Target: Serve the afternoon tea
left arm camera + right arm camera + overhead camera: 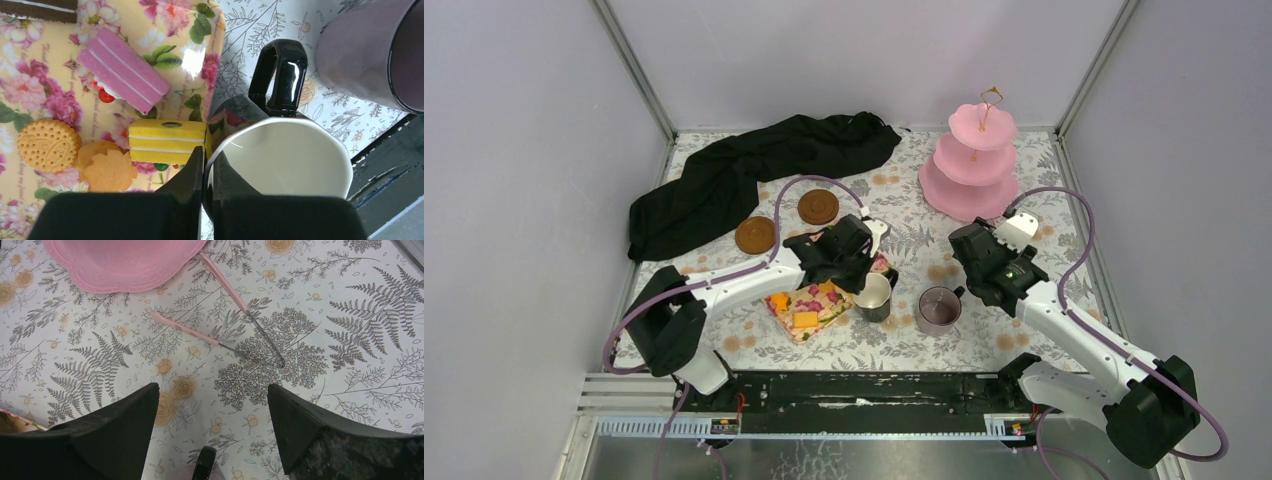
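I need to use my left gripper to set the cream-lined dark mug down on the brown round disc nearer the table's front edge (754, 236).
My left gripper (861, 275) is shut on the rim of the cream-lined dark mug (874, 297), which stands on the table. In the left wrist view one finger of the gripper (206, 152) is inside the mug (285, 160) and one outside. Beside it, on the floral tray (150, 30), lie a pink cake (122, 70), a yellow cake (167, 142), a round biscuit (48, 145), orange flower biscuits (107, 170) and a brown cake (37, 9). The mauve-grey mug (938, 310) stands just right of the dark mug. My right gripper (972, 255) is open and empty above the tablecloth (212, 390).
A pink three-tier stand (972, 165) stands at the back right. Pink-handled tongs (220, 315) lie in front of its base (120, 262). Two brown round discs (755, 235) (818, 207) and a black cloth (744, 180) lie at the back left.
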Robot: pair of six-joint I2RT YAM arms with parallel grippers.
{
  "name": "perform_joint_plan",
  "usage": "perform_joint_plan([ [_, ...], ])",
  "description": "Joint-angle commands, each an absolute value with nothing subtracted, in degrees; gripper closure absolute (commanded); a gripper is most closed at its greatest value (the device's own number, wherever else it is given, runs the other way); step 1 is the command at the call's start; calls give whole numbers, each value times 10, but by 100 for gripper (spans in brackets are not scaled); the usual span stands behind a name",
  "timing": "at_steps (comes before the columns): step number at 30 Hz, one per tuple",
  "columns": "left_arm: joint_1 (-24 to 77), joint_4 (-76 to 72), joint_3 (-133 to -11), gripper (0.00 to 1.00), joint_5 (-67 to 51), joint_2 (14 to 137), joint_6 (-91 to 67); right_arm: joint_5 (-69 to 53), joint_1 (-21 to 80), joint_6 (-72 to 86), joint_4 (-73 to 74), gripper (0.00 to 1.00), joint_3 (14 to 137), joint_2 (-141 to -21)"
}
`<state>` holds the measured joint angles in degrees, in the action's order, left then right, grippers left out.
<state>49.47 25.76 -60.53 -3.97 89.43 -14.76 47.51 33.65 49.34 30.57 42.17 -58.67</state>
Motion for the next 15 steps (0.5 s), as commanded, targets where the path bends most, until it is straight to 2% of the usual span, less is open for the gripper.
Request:
perform_joint_plan([
  [1, 498, 254, -630, 100, -51, 885, -151, 502, 340, 500, 306, 13, 446, -588],
  [15, 500, 300, -731, 100, -21, 788, -198, 494, 340, 499, 311, 13, 452, -579],
])
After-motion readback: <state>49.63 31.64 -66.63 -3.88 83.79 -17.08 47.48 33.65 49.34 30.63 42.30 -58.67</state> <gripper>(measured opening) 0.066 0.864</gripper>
